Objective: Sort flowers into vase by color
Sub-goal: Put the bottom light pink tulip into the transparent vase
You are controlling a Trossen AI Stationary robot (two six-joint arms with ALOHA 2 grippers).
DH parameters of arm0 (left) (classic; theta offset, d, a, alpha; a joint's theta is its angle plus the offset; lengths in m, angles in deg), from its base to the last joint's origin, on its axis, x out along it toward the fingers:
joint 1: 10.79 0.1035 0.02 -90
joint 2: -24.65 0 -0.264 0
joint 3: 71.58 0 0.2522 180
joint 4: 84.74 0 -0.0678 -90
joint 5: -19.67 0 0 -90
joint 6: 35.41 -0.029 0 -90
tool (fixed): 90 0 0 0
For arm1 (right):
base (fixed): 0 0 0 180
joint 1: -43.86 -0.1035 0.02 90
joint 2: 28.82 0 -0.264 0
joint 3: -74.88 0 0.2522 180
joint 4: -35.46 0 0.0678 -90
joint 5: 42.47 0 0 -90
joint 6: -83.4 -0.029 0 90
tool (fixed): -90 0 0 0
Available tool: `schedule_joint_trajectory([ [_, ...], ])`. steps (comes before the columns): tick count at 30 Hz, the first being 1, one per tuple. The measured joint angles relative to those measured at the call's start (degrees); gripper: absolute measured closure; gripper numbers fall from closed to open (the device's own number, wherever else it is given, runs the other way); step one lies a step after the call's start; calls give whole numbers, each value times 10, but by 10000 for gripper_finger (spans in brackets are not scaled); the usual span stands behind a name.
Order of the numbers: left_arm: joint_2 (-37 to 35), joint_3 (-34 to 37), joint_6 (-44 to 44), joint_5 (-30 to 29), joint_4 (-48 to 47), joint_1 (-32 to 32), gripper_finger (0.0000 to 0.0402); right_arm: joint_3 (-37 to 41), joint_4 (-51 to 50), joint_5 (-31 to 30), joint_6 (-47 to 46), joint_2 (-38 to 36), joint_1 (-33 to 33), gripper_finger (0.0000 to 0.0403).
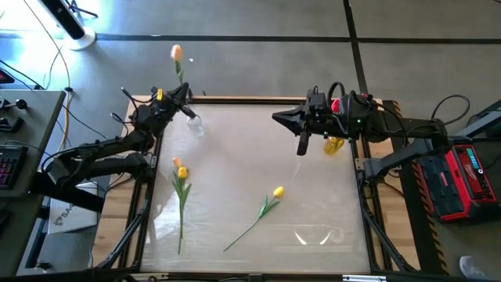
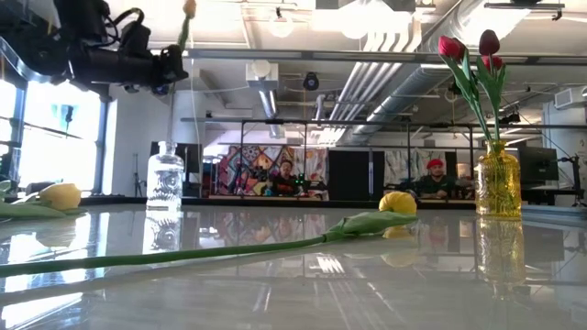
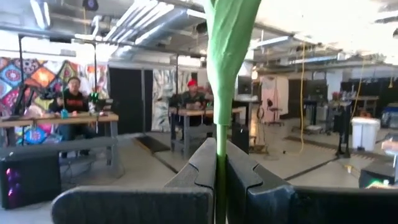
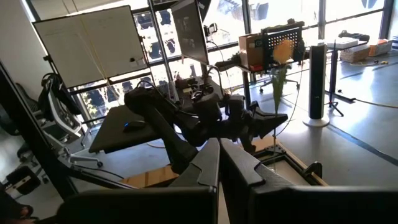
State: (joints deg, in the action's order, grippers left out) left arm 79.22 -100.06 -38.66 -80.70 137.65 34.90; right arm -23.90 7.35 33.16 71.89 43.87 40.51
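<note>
Next, my left gripper releases the orange-headed flower inside the clear glass vase (image 1: 196, 128), with its stem standing within the glass.
My left gripper (image 1: 185, 99) is at the table's far left corner, shut on an orange-headed flower (image 1: 176, 53) that stands upright above the clear glass vase (image 2: 165, 181). Its leaf (image 3: 230, 50) rises past the fingers. Two yellow flowers lie flat on the table: one (image 1: 182, 192) at the left and one (image 1: 266, 207) in the middle. A yellow vase (image 2: 498, 183) at the far right holds red and maroon flowers (image 2: 463, 50) by their stems. My right gripper (image 1: 279, 117) hangs shut and empty, high over the far middle of the table. My left gripper pinches the flower's thin green stem (image 3: 220, 177) between its two fingers, below the leaf. The fingers come level from the table's left side and lie across the stem. The flower stands upright and clear of the table, its head (image 2: 189, 8) above the gripper and its lower stem (image 2: 171, 115) running down toward the clear vase's mouth.
The table top is white and glossy inside a wooden frame (image 1: 235, 99). My right arm (image 1: 368, 117) reaches over the yellow vase (image 1: 334, 145). People sit at desks (image 2: 293, 179) in the room beyond the far edge.
</note>
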Motion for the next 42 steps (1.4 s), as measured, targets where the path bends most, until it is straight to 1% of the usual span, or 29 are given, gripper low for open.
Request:
schedule_joint_trajectory([
  [6,-11,-3,-22,2,5,-3,402,0,0,0,0,0,0,402],
  [12,-11,1,8,9,-8,-4,401,0,0,0,0,0,0,402],
  [18,-10,1,10,10,-10,-4,401,0,0,0,0,0,0,402],
  [24,20,1,11,23,-9,-4,402,0,0,0,0,0,0,402],
  [28,45,24,24,26,33,-4,402,0,0,0,0,0,0,402],
  [31,59,54,36,26,76,-4,401,0,0,0,0,0,0,402],
  [34,63,82,45,27,100,-4,401,0,0,0,0,0,0,402],
  [42,63,128,51,39,106,-4,398,0,0,0,0,0,0,402],
])
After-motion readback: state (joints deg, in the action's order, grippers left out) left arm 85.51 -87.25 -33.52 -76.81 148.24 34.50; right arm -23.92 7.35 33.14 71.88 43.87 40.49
